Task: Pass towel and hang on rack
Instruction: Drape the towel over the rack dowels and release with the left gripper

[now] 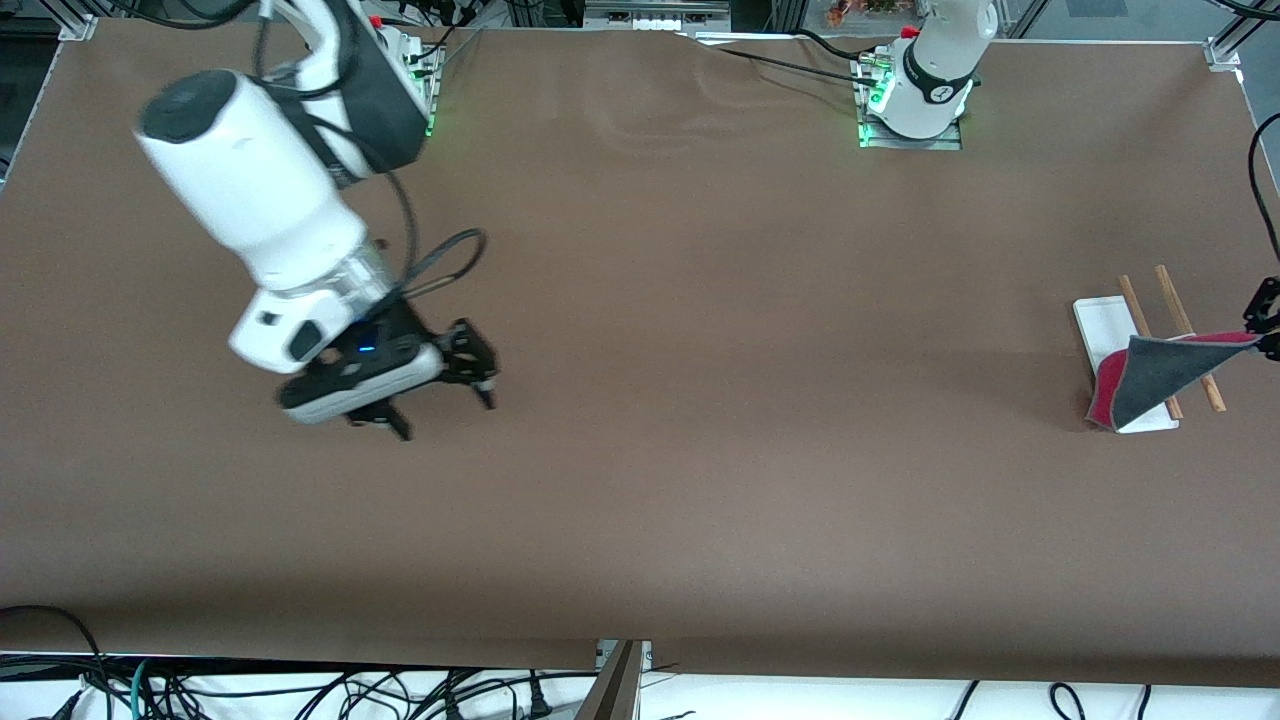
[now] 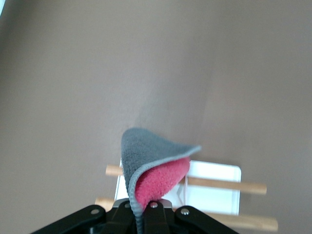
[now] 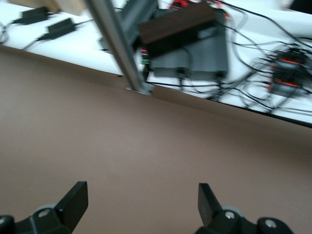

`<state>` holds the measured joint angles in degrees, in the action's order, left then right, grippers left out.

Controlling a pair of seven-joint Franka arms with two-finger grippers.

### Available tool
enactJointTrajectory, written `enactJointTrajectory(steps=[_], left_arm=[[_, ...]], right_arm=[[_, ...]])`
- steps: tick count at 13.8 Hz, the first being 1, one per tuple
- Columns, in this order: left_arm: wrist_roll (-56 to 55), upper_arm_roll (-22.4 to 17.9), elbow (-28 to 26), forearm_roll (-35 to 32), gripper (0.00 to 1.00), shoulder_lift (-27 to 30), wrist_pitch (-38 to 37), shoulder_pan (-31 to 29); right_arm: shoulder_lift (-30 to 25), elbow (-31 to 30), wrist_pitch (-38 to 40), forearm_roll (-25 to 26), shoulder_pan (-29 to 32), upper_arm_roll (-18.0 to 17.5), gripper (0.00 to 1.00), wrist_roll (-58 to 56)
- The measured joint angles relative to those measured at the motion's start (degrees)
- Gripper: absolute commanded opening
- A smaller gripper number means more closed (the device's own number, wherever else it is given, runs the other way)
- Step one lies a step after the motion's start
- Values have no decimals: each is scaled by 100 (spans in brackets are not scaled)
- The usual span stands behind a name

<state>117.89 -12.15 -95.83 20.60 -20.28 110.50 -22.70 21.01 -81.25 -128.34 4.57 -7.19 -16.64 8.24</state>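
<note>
I should use my left gripper to release the towel draped across the middle of the rack's two wooden rods (image 2: 176,194).
The towel (image 1: 1160,375), dark grey on one side and pink-red on the other, hangs from my left gripper (image 1: 1262,335) at the left arm's end of the table. It droops over the rack (image 1: 1110,330), a white base with two thin wooden rods. In the left wrist view the towel (image 2: 146,161) is pinched by one corner in my left gripper (image 2: 146,214), above the rods (image 2: 229,185). My right gripper (image 1: 445,395) is open and empty over bare table toward the right arm's end. It also shows in the right wrist view (image 3: 141,204).
The brown table (image 1: 700,400) fills the view. Cables and boxes (image 3: 195,44) lie off the table's edge in the right wrist view. Cables hang along the edge nearest the front camera.
</note>
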Motion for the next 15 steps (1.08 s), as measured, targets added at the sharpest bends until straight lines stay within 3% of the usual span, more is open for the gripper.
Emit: enactJointTrajectory(steps=[6,11,13,14,15], left_arm=[[719,6,86,52,0,-48,-138,-518],[1291,7,92,91,0,-66,-150,-904],[1529,11,141,118,0,-119,-152,-1033],[1589,14,194,121,21,-172,-152,-1094],[1636,22,236,124,96,-239,-152,-1151]], right_arm=[[-1120,-522,1746,-1,599,894,100,-12],[-1685,-554,3972,-2,853,1469,100,-39],[-1785,-593,4410,-9,889,1630,100,-210],[-1800,-609,4526,-9,891,1639,100,-243],[-1800,-630,4596,-9,888,1631,100,-247]])
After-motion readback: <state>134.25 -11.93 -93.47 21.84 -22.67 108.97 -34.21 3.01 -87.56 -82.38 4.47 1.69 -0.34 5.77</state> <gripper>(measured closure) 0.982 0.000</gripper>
